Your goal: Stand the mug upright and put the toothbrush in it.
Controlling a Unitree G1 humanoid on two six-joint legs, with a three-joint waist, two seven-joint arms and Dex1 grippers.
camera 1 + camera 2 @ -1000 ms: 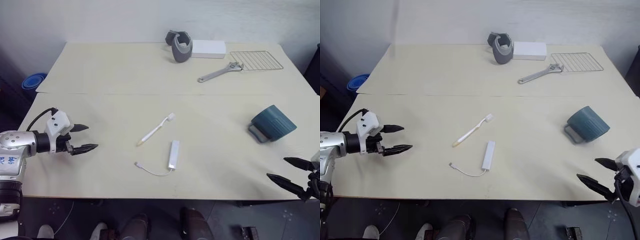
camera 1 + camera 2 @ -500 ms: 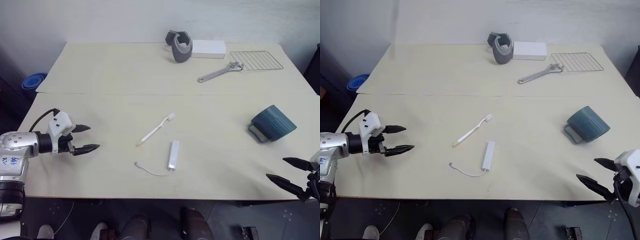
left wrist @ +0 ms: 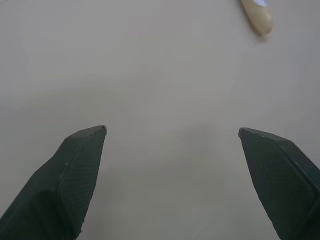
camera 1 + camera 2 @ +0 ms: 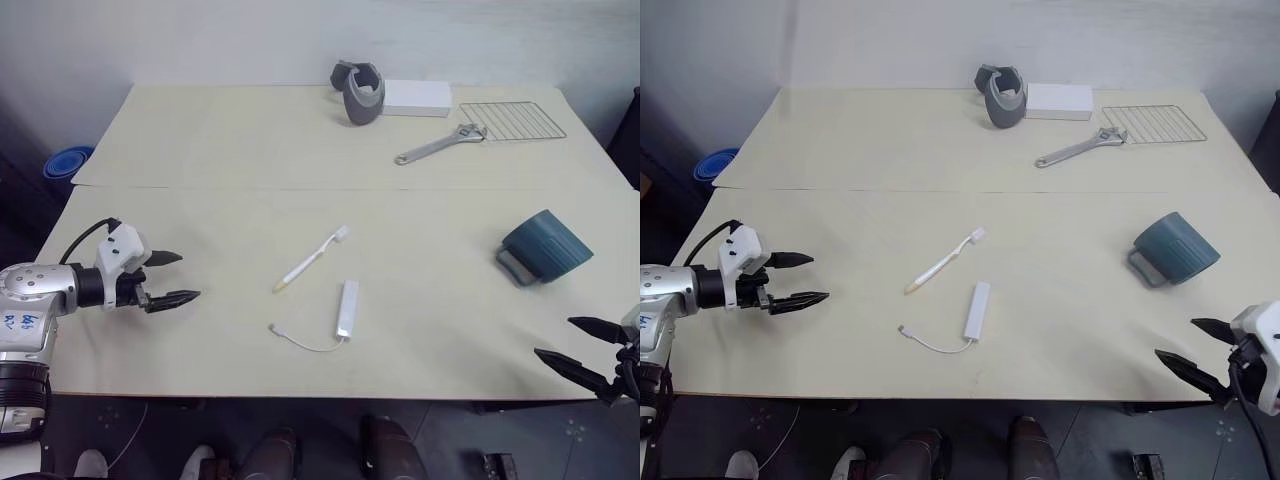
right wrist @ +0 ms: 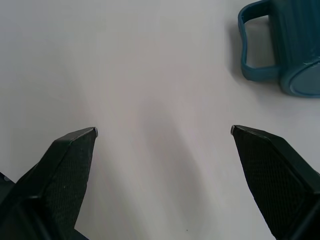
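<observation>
The robot's right gripper will next go to the white adapter in front of the toothbrush and close on the middle of its body (image 4: 347, 311).
The dark teal-blue mug (image 4: 546, 247) lies on its side at the table's right, handle toward the front; the right wrist view shows its handle and base (image 5: 280, 47). The slim white toothbrush (image 4: 313, 258) lies slanted near the table's middle, and its handle tip (image 3: 257, 16) shows in the left wrist view. My left gripper (image 4: 176, 277) hovers open over the table's front left, pointing toward the toothbrush with bare table between. My right gripper (image 4: 582, 343) stands open at the front right edge, nearer than the mug and apart from it. Both hold nothing.
A white adapter with a thin cable (image 4: 345, 309) lies just in front of the toothbrush. At the back stand a grey curved object (image 4: 362, 92), a white box (image 4: 416, 97), a metal wrench (image 4: 438, 145) and a wire rack (image 4: 512, 120). A blue bowl (image 4: 66, 162) sits off the table's left.
</observation>
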